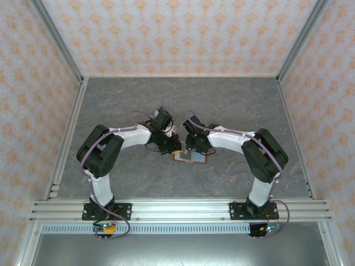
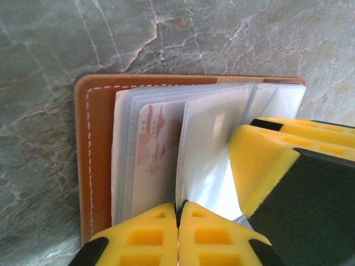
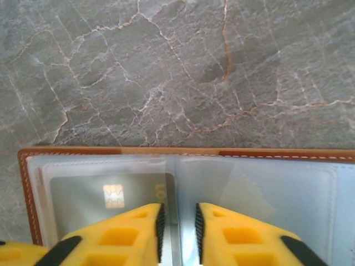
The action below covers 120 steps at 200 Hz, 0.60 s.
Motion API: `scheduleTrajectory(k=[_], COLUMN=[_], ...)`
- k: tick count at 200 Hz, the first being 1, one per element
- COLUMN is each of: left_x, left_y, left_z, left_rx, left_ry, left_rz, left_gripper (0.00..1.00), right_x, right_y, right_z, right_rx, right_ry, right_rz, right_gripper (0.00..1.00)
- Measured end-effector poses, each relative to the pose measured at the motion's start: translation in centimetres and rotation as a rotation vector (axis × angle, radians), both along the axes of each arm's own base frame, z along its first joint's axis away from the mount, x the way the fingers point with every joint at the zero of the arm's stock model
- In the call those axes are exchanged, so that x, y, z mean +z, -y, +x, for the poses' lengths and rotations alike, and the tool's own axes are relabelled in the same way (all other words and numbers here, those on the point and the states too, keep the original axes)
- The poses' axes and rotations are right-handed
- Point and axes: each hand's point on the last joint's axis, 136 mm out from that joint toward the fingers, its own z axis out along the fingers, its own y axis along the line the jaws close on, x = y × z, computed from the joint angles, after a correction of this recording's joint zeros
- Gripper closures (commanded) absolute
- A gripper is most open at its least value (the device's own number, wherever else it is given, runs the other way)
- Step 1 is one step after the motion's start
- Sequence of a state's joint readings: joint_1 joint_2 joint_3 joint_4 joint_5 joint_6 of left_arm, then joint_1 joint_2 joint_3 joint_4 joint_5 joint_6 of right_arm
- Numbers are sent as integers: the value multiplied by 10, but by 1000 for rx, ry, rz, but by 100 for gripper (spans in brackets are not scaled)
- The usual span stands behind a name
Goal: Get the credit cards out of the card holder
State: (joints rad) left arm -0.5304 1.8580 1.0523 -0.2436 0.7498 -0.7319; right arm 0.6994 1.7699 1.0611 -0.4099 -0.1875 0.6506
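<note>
The sleeve's outer edge is pinched in my left gripper, so that gripper should turn the sleeve over, then take the grey chip card by its edge at the spine (image 3: 174,199).
The reddish-brown card holder (image 1: 191,157) lies open on the table, its clear sleeves facing up. In the left wrist view its leather cover (image 2: 97,155) frames a card with a red building print (image 2: 152,149). My left gripper (image 2: 179,208) is shut on the edge of a standing clear sleeve (image 2: 205,144). A finger of the right gripper (image 2: 260,166) rests against that sleeve. In the right wrist view my right gripper (image 3: 178,221) sits low over the holder (image 3: 166,151), jaws narrowly apart astride the edge of a grey chip card (image 3: 105,191) in its sleeve.
Grey marbled tabletop (image 1: 233,105) surrounds the holder on all sides. Both arms meet at the middle of the table, left gripper (image 1: 173,145) and right gripper (image 1: 193,145) almost touching. Patterned walls and metal rails enclose the workspace.
</note>
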Motion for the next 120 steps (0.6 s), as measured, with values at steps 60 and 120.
scheduleTrajectory(k=[60, 120], left_x=[14, 25], left_y=[-20, -24], left_z=[-1, -7], left_rx=[47, 63], left_ry=[75, 88], left_rz=[91, 79], left_gripper=[100, 65], right_x=[69, 101], right_y=[3, 21], right_z=[5, -2], right_rx=[-10, -62], right_ry=[136, 213], right_rz=[112, 164], right_gripper=[56, 55])
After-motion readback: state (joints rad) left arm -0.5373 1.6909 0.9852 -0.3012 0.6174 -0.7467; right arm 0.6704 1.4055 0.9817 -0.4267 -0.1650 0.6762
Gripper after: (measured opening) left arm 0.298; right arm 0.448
